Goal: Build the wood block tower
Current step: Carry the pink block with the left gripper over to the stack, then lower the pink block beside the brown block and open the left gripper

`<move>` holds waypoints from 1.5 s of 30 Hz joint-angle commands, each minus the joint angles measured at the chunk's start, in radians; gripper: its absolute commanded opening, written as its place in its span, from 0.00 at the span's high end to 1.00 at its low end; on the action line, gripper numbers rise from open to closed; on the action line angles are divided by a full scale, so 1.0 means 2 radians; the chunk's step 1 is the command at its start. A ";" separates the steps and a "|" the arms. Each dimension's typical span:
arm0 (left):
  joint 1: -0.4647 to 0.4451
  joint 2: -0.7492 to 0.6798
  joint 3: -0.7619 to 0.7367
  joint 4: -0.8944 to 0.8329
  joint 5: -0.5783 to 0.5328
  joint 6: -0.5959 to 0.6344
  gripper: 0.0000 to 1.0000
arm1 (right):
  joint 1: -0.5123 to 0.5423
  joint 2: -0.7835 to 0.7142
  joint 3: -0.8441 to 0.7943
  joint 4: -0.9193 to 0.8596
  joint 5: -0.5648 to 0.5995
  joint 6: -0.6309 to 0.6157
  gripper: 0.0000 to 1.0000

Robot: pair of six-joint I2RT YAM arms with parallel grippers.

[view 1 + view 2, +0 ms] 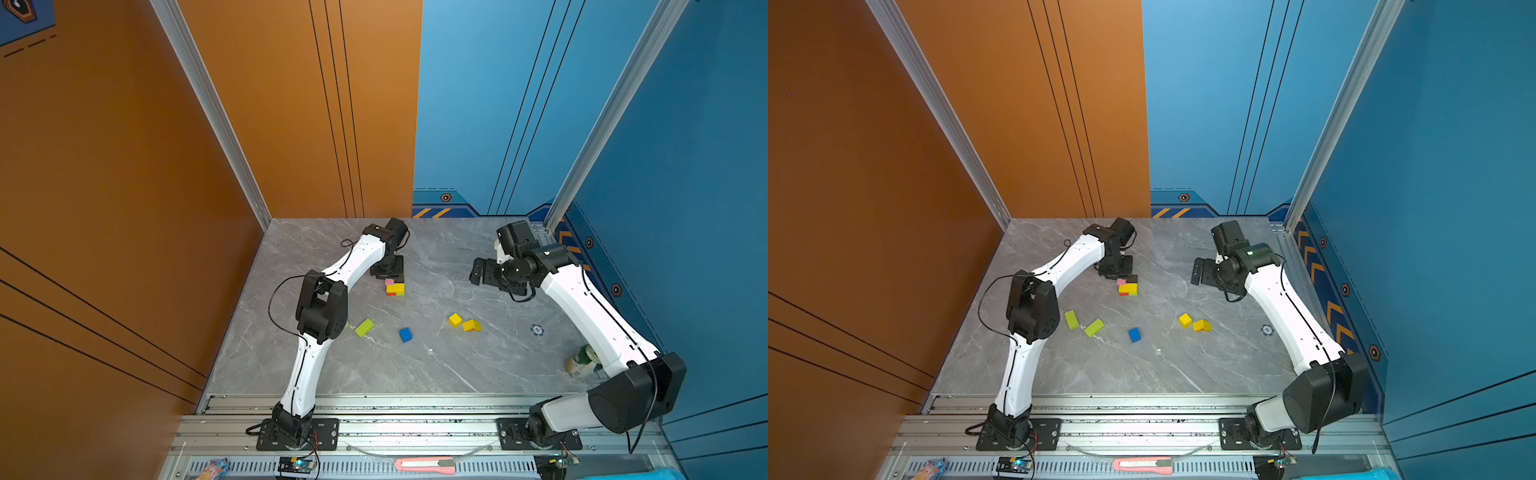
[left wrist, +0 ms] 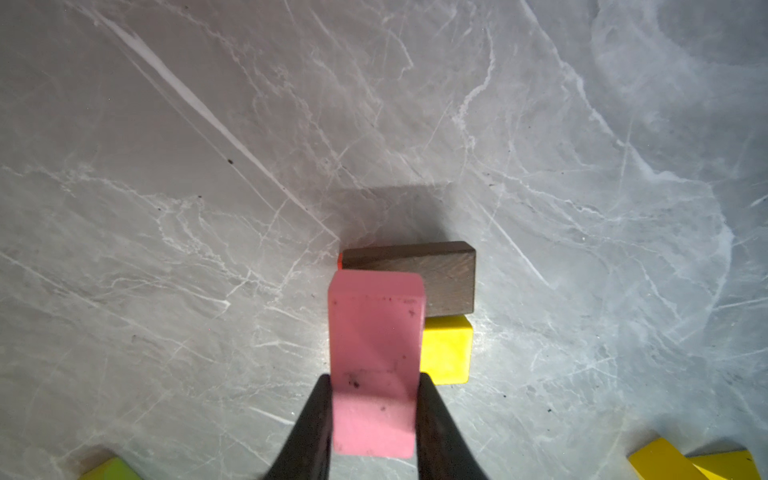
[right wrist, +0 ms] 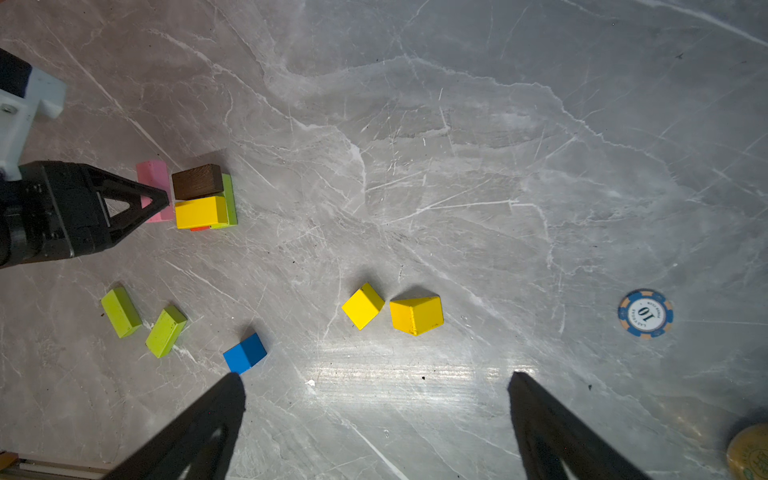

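Note:
My left gripper has the pink block, held just above the tower now. It will let go of it across the ends of the brown bar and yellow bar (image 1: 390, 284) (image 2: 379, 336).
My left gripper (image 2: 375, 380) is shut on a pink block (image 2: 374, 365), held just above the tower (image 1: 395, 288) at the far middle of the table. The tower is a low stack: a brown bar (image 3: 197, 180) and a yellow bar (image 3: 200, 212) lie over a lime bar (image 3: 229, 199) and a red sliver (image 3: 199, 228). Loose on the table are two lime bars (image 1: 1071, 319) (image 1: 1094, 327), a blue cube (image 1: 405, 334), a yellow cube (image 1: 455, 320) and a yellow prism (image 1: 472, 325). My right gripper (image 3: 376, 378) hangs open and holds nothing, high at the far right (image 1: 478, 272).
A blue poker chip (image 1: 537, 330) lies right of the yellow blocks. A green-and-white can (image 1: 582, 360) lies by the right arm's lower link. A pink box cutter (image 1: 424, 464) rests on the front rail. Orange and blue walls close in the table.

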 commanded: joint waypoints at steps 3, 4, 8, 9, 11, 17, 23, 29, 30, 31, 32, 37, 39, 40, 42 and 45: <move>-0.005 0.019 0.011 -0.014 0.007 0.005 0.87 | -0.004 -0.013 -0.009 -0.021 0.000 -0.005 0.00; -0.006 0.019 0.012 -0.014 0.007 0.005 0.87 | -0.004 -0.014 -0.010 -0.021 -0.001 -0.003 0.00; -0.006 0.023 0.011 -0.013 0.008 0.010 0.87 | -0.004 -0.018 -0.012 -0.022 0.000 0.001 0.00; -0.006 0.023 0.011 -0.014 0.008 0.010 0.87 | -0.004 -0.019 -0.013 -0.022 0.001 0.002 0.00; -0.006 0.025 0.010 -0.014 0.007 0.013 0.86 | -0.004 -0.021 -0.014 -0.022 0.002 0.003 0.00; -0.004 0.026 0.012 -0.014 0.006 0.015 0.76 | -0.004 -0.025 -0.017 -0.022 0.004 0.007 0.00; -0.004 0.026 0.014 -0.017 0.012 0.017 0.71 | -0.005 -0.026 -0.020 -0.022 0.007 0.009 0.00; -0.005 0.024 0.013 -0.021 0.014 0.016 0.75 | -0.005 -0.027 -0.020 -0.022 0.010 0.012 0.00; -0.005 0.023 0.013 -0.021 0.013 0.015 0.75 | -0.004 -0.028 -0.022 -0.022 0.011 0.012 0.00; -0.005 0.022 0.012 -0.020 0.012 0.015 0.75 | -0.004 -0.028 -0.023 -0.022 0.012 0.012 0.00; -0.004 0.023 0.012 -0.021 0.012 0.015 0.75 | -0.004 -0.028 -0.023 -0.022 0.011 0.013 0.00; -0.004 0.025 0.015 -0.022 0.014 0.016 0.62 | -0.004 -0.028 -0.027 -0.022 0.010 0.015 0.00; -0.005 0.026 0.017 -0.022 0.016 0.017 0.56 | -0.004 -0.029 -0.028 -0.022 0.010 0.015 0.00; -0.005 0.026 0.018 -0.022 0.017 0.016 0.54 | -0.004 -0.030 -0.029 -0.022 0.011 0.015 0.00; -0.005 0.024 0.019 -0.022 0.018 0.017 0.53 | -0.004 -0.032 -0.029 -0.022 0.012 0.016 0.00; -0.005 0.022 0.020 -0.023 0.019 0.017 0.51 | -0.004 -0.033 -0.031 -0.022 0.012 0.017 0.00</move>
